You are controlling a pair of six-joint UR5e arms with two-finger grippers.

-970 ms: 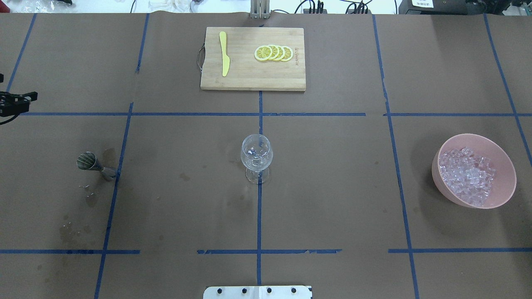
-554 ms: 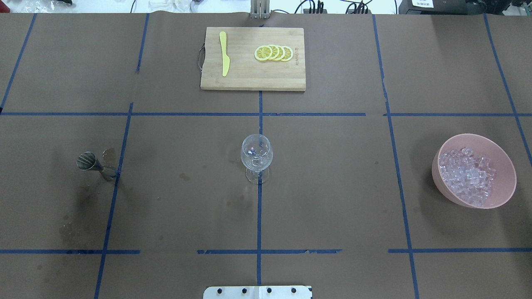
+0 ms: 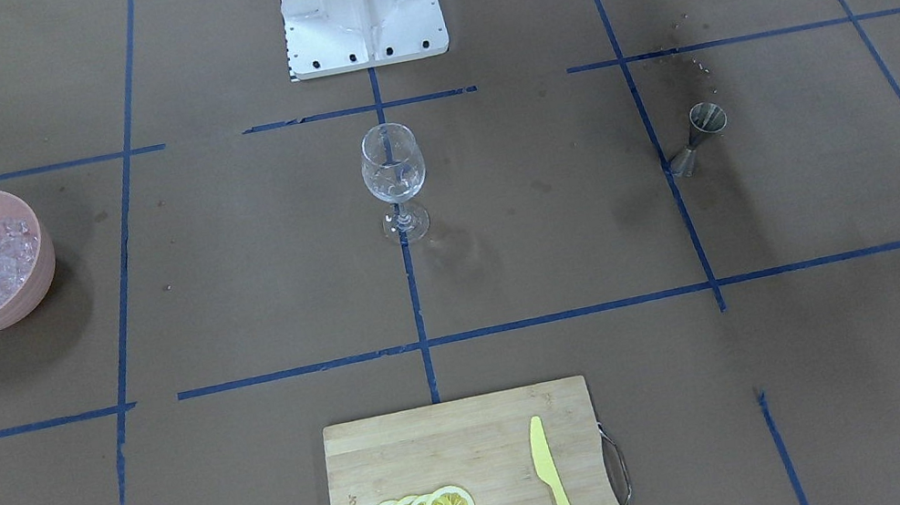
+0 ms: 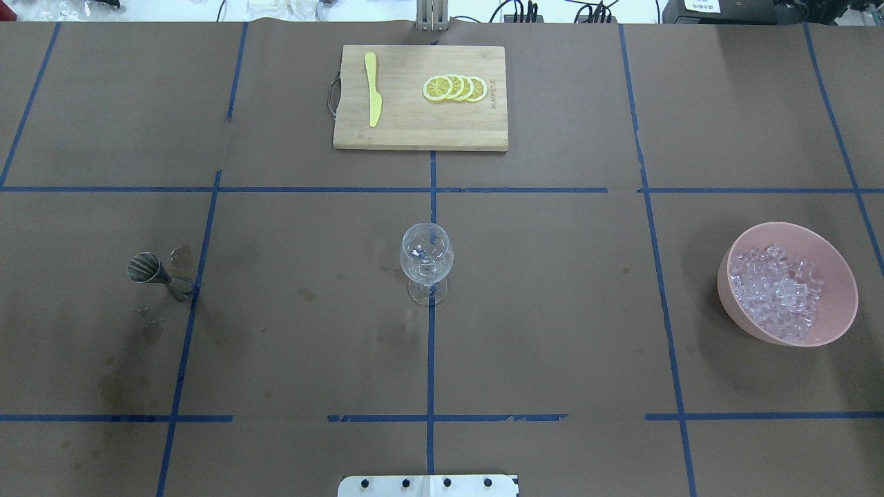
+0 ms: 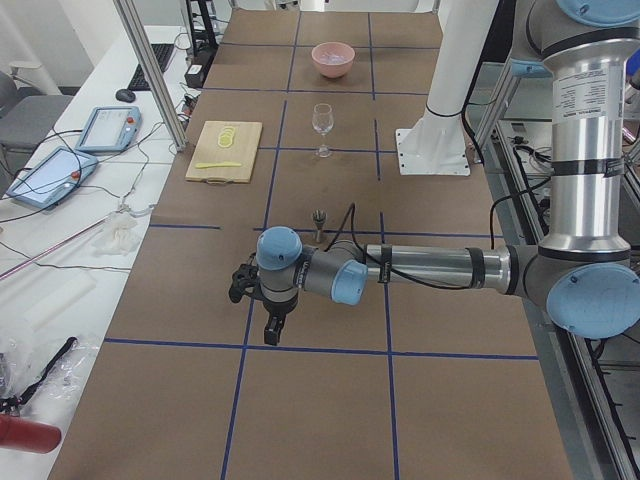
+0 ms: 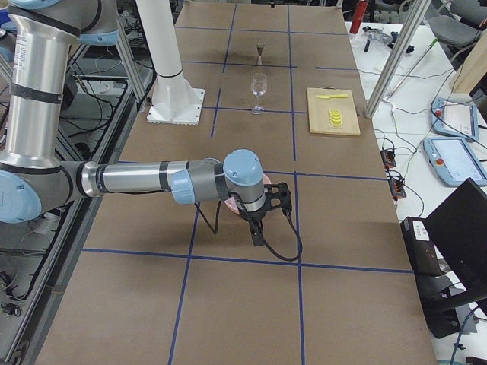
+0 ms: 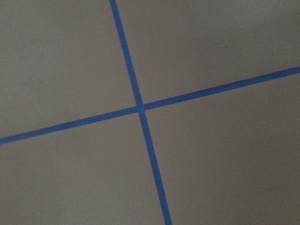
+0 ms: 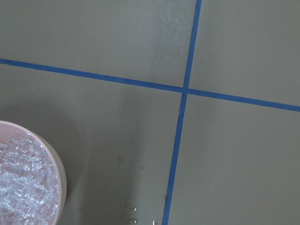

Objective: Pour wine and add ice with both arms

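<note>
The clear ice chunk is at the top of the pile, near the middle of the pink bowl. Next, my right gripper closes on it.
A clear wine glass (image 4: pixel 427 266) stands upright at the table's middle, also in the front view (image 3: pixel 394 174). Something glints low in its bowl; I cannot make out the wine. A metal jigger (image 4: pixel 155 274) stands on the left. A pink bowl (image 4: pixel 732 262) on the right holds many clear ice chunks (image 4: pixel 777 290); the right wrist view shows its rim (image 8: pixel 61 173). My left gripper (image 5: pixel 262 305) shows only in the left side view and at the front view's right edge, beyond the jigger. My right gripper (image 6: pixel 266 213) shows only in the right side view, by the bowl. I cannot tell whether either is open.
A wooden cutting board (image 4: pixel 414 131) at the far middle carries lemon slices (image 4: pixel 456 88) and a yellow knife (image 4: pixel 373 90). The white base block (image 3: pixel 361 9) stands at the robot's side. Wet spots (image 4: pixel 114 379) mark the paper near the jigger.
The left gripper, at the overhead view's left edge one second ago, has moved out of that view to the left. The glass, jigger and bowl have not moved.
</note>
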